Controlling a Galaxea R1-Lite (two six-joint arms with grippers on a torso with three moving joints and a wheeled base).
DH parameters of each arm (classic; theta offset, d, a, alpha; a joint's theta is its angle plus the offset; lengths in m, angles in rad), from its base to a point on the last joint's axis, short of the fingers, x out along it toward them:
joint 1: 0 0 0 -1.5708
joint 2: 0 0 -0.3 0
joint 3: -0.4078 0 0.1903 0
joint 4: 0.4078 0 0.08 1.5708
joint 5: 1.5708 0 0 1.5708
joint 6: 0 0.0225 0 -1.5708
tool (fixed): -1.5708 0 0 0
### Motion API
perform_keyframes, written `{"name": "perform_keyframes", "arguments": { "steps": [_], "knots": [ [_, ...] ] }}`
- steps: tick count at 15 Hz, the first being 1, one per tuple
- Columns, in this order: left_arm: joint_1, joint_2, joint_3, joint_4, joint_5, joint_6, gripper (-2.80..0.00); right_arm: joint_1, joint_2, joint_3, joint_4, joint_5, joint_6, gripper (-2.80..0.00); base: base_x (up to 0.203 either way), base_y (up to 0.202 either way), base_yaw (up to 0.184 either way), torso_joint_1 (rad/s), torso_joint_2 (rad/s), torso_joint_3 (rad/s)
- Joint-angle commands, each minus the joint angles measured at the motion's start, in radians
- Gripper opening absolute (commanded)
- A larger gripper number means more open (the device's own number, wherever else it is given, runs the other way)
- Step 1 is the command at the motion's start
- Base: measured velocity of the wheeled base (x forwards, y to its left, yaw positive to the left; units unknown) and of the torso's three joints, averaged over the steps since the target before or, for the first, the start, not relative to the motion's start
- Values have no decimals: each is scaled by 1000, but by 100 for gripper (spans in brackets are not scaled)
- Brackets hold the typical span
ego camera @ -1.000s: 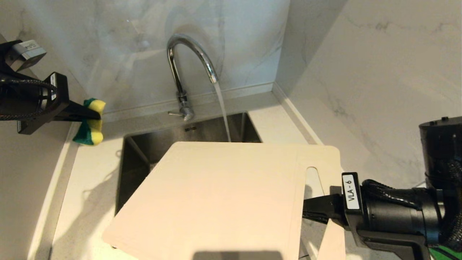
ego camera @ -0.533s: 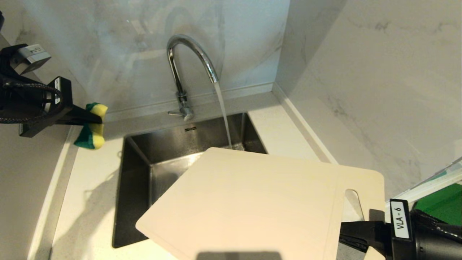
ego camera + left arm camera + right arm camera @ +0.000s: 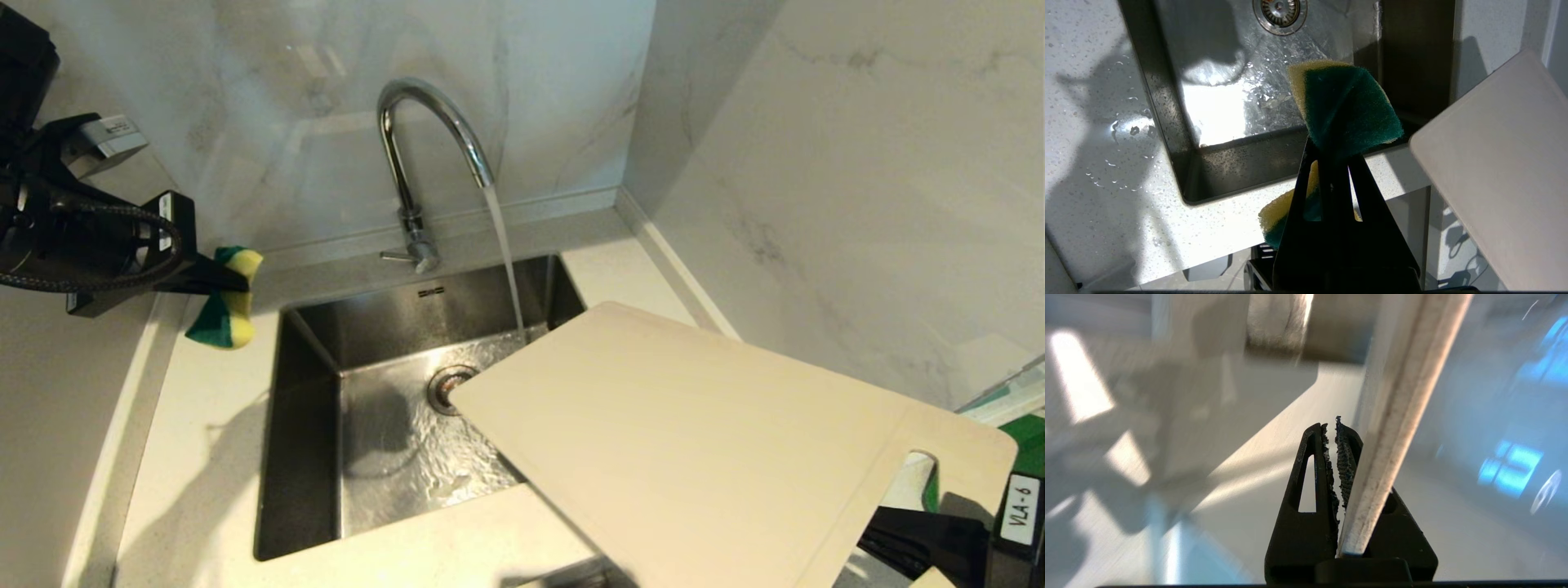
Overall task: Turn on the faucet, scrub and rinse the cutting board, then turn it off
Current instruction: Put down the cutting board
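The cutting board, now hanging tilted over sink and counter, will be released by my right gripper on the counter [image 3: 691,478] between the sink and the marble side.
The chrome faucet [image 3: 424,147] runs, its stream [image 3: 506,261] falling into the sink just beyond the board's far corner. The cream cutting board [image 3: 702,441] hangs tilted over the sink's right side and the counter. My right gripper [image 3: 882,527] is shut on its slot-handle end at the lower right. In the right wrist view the board's edge [image 3: 1396,416] runs down between the fingers of the right gripper [image 3: 1331,426]. My left gripper [image 3: 237,282] holds a yellow-and-green sponge [image 3: 224,298] above the counter left of the sink. The left wrist view shows that sponge [image 3: 1347,106] pinched in the left gripper [image 3: 1331,151].
The steel sink [image 3: 310,425] has a wet floor and a round drain [image 3: 447,385]. The faucet's thin side lever [image 3: 396,257] points left. Marble walls close the back and right. A green board [image 3: 1030,445] shows at the far right edge.
The right gripper has pulled the cutting board right and toward the lower right corner, uncovering the sink floor and drain. The left gripper with the sponge has drifted slightly right and down.
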Motion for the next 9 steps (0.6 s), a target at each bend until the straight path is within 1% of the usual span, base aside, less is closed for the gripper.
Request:
{"name": "perform_keyframes", "arguments": {
  "steps": [1, 3, 7, 9],
  "knots": [
    [-4, 9, -7, 6, 0, -3, -280, -21, -41, 21, 0, -72, 3, -280, 0, 0, 0, 0, 0, 0],
    [-3, 11, -7, 6, 2, -3, -280, -21, -40, 35, 2, -143, 5, -280, 0, 0, 0, 0, 0, 0],
    [-3, 32, -17, 6, 1, -3, -280, -21, -14, 71, 2, -220, 7, -280, 0, 0, 0, 0, 0, 0],
    [-4, 45, -21, 6, 0, -3, -280, -21, 4, 81, 2, -236, 7, -280, 0, 0, 0, 0, 0, 0]
  ]
}}
